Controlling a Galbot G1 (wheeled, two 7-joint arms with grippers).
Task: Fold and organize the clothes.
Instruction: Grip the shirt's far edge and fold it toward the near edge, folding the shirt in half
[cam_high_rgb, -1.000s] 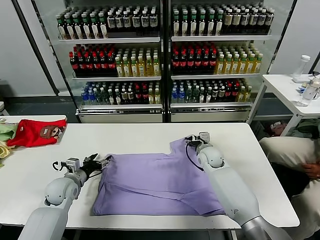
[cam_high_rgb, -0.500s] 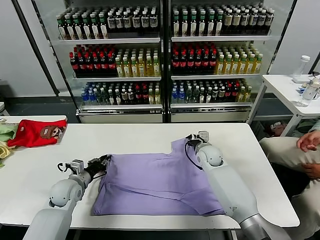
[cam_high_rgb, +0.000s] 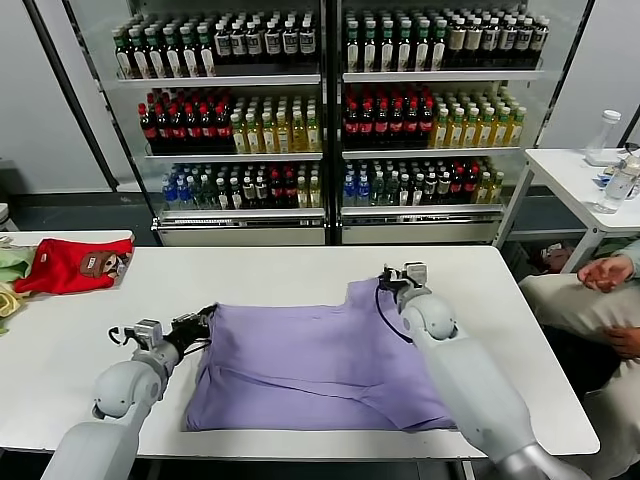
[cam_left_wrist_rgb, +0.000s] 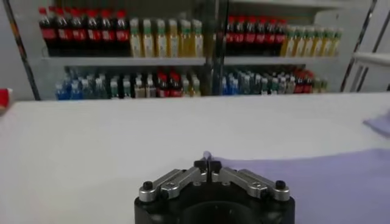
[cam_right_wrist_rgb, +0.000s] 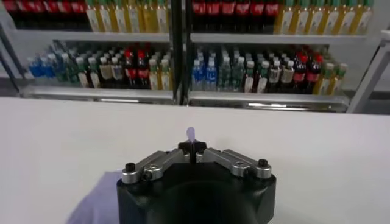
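The robot's left gripper should release the far corner of the lavender T-shirt on the shirt's side edge (cam_high_rgb: 206, 376), next to the long crease.
The lavender T-shirt (cam_high_rgb: 310, 365) lies spread on the white table (cam_high_rgb: 280, 265), plain side up, its print hidden. My left gripper (cam_high_rgb: 207, 315) is shut on the shirt's far left corner; in the left wrist view the gripper (cam_left_wrist_rgb: 208, 164) pinches a fold of purple cloth (cam_left_wrist_rgb: 341, 182). My right gripper (cam_high_rgb: 385, 279) is shut on the shirt's far right corner; in the right wrist view the gripper (cam_right_wrist_rgb: 192, 146) has a small tip of purple cloth (cam_right_wrist_rgb: 191, 133) sticking out between the fingers.
A red garment with a brown patch (cam_high_rgb: 72, 264) and pale green cloth (cam_high_rgb: 12, 262) lie at the table's far left. Drinks fridges (cam_high_rgb: 330, 110) stand behind. A person (cam_high_rgb: 590, 320) sits at the right, by a side table (cam_high_rgb: 585, 185) with bottles.
Both grippers, having just closed on the shirt's far corners, have lifted slightly. The person's hand at the right has moved.
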